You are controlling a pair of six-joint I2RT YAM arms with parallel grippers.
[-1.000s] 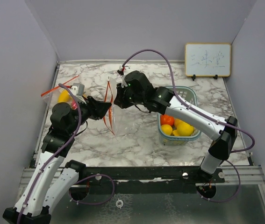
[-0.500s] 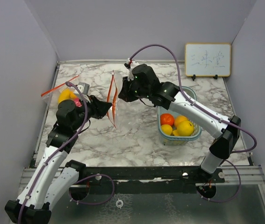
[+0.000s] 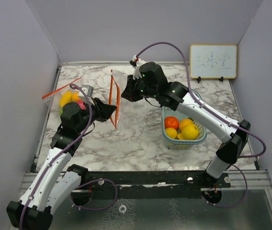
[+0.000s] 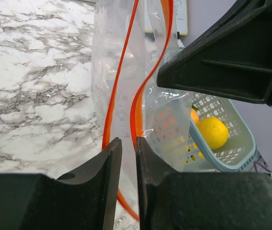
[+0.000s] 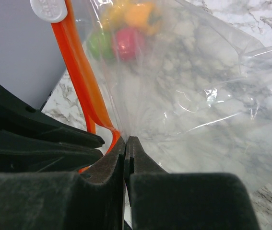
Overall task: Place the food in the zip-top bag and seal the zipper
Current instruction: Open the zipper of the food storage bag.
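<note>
One orange zipper edge runs outside the narrow gap of my left gripper. My left gripper should open and pinch that zipper edge (image 4: 112, 98) before it pulls the bag's opening wide.
A clear zip-top bag (image 3: 118, 79) with an orange zipper hangs upright between my two grippers, its mouth parted. My right gripper (image 3: 123, 94) (image 5: 126, 139) is shut on the bag's film (image 5: 198, 96) just beside the zipper; a white slider (image 5: 49, 9) sits at the zipper's end. My left gripper (image 3: 112, 111) (image 4: 124, 141) has closed to a narrow gap on the bag (image 4: 116, 72), with film and zipper running between its fingers. Food lies in the basket: orange and yellow fruits (image 3: 183, 128) (image 4: 212, 133). Nothing shows inside the held bag.
The pale green mesh basket (image 3: 196, 103) stands to the right of the bag. A second clear bag at the far left holds yellow, green and pink fruits (image 3: 70, 99) (image 5: 121, 33). A small whiteboard (image 3: 213, 61) leans on the back wall.
The right gripper has carried the bag up and back. The left gripper followed and narrowed its jaws onto the bag's lower zipper edge.
</note>
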